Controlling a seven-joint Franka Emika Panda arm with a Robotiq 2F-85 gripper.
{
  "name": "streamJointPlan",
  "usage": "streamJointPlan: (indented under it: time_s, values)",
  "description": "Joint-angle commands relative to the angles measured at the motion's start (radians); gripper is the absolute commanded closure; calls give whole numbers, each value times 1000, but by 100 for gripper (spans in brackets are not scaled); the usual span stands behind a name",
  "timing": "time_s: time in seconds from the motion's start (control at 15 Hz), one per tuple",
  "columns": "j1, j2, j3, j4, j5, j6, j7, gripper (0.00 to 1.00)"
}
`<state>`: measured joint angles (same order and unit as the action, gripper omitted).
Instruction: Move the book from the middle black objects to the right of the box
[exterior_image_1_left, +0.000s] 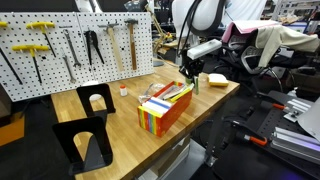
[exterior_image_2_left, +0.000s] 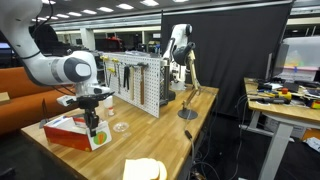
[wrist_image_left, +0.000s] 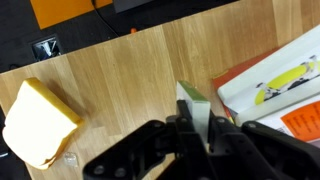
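My gripper should release the thin book on the table (exterior_image_1_left: 192, 100) (wrist_image_left: 200, 117) between the far end of the orange box and the yellow sponge.
My gripper (wrist_image_left: 197, 132) is shut on a thin book with a green cover and white pages (wrist_image_left: 193, 102), held upright on edge just above the wooden table. In an exterior view the gripper (exterior_image_1_left: 190, 76) holds the book (exterior_image_1_left: 197, 83) beside the far end of the colourful orange box (exterior_image_1_left: 165, 106). In an exterior view the gripper (exterior_image_2_left: 92, 124) hangs at the end of the box (exterior_image_2_left: 68, 130). The box's printed top (wrist_image_left: 272, 82) lies to the right in the wrist view. Two black bookends (exterior_image_1_left: 96, 98) (exterior_image_1_left: 84, 142) stand empty at the other end of the table.
A slice of bread (exterior_image_1_left: 215, 80) (wrist_image_left: 38, 122) (exterior_image_2_left: 145, 169) lies on the table close to the gripper. A pegboard with tools (exterior_image_1_left: 70, 45) backs the table. A small clear thing (exterior_image_1_left: 123, 90) sits near the bread. The table edge (wrist_image_left: 100, 50) lies beyond the book.
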<state>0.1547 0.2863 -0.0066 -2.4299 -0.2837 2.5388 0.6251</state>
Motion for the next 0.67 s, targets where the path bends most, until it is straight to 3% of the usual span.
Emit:
streamJointPlan:
  time_s: [0.0, 0.6]
  values:
    - [13, -2, -13, -22, 9, 47, -17, 96]
    - [21, 20, -6, -31, 41, 94, -33, 96]
